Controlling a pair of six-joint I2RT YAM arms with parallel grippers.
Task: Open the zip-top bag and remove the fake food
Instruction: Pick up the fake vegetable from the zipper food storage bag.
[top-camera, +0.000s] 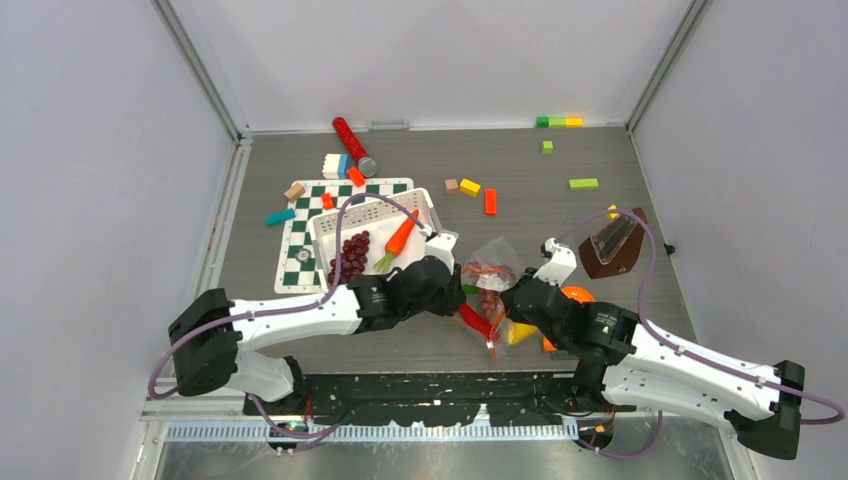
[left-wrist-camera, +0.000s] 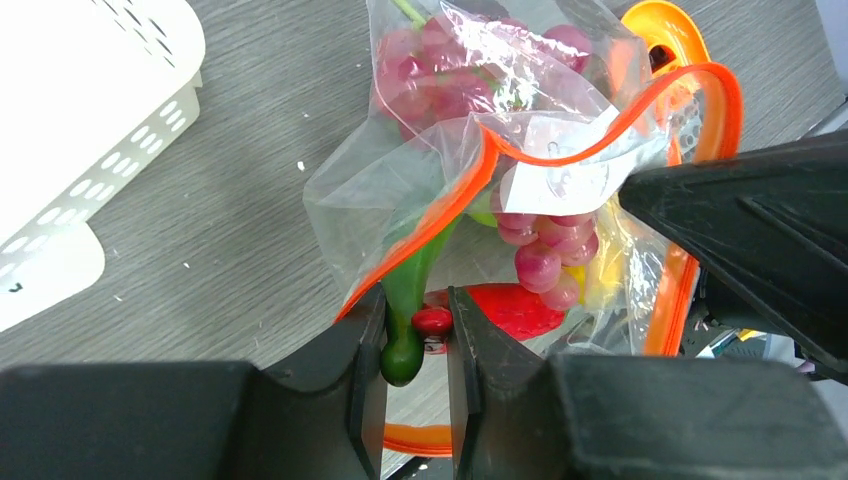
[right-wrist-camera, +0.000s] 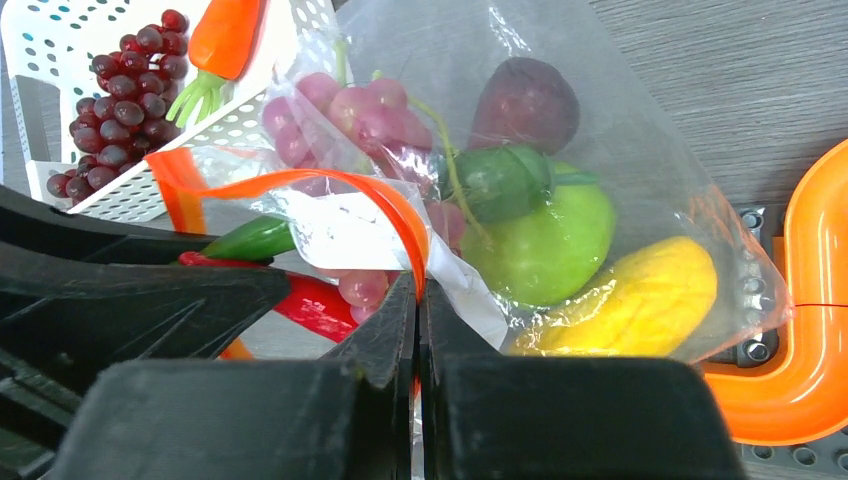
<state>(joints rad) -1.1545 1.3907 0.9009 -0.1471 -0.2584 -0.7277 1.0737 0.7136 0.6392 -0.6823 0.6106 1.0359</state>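
Note:
Next, my left gripper opens and takes the red chili alone (left-wrist-camera: 433, 322), because it has the green chili's end and the red chili's end together in it.
The zip-top bag (top-camera: 492, 262) lies open between my grippers, its orange zip strip (right-wrist-camera: 300, 185) curled up. My right gripper (right-wrist-camera: 418, 300) is shut on that strip at the bag's mouth. My left gripper (left-wrist-camera: 415, 335) is shut on the red chili (left-wrist-camera: 510, 310) and a green chili by their ends, which stick out of the mouth. Inside the bag I see pink grapes (right-wrist-camera: 350, 110), a green apple (right-wrist-camera: 545, 240), a yellow oblong piece (right-wrist-camera: 620, 300) and a dark round fruit (right-wrist-camera: 525, 100). Dark purple grapes (top-camera: 352, 252) and an orange carrot (top-camera: 400, 238) lie in the white basket (top-camera: 330, 222).
An orange curved track piece (right-wrist-camera: 815, 300) lies right of the bag, against my right arm. The basket sits on a green checkered mat (top-camera: 300, 240). Coloured blocks (top-camera: 470, 187), a red cylinder (top-camera: 350, 143) and a brown stand (top-camera: 612, 250) lie farther back.

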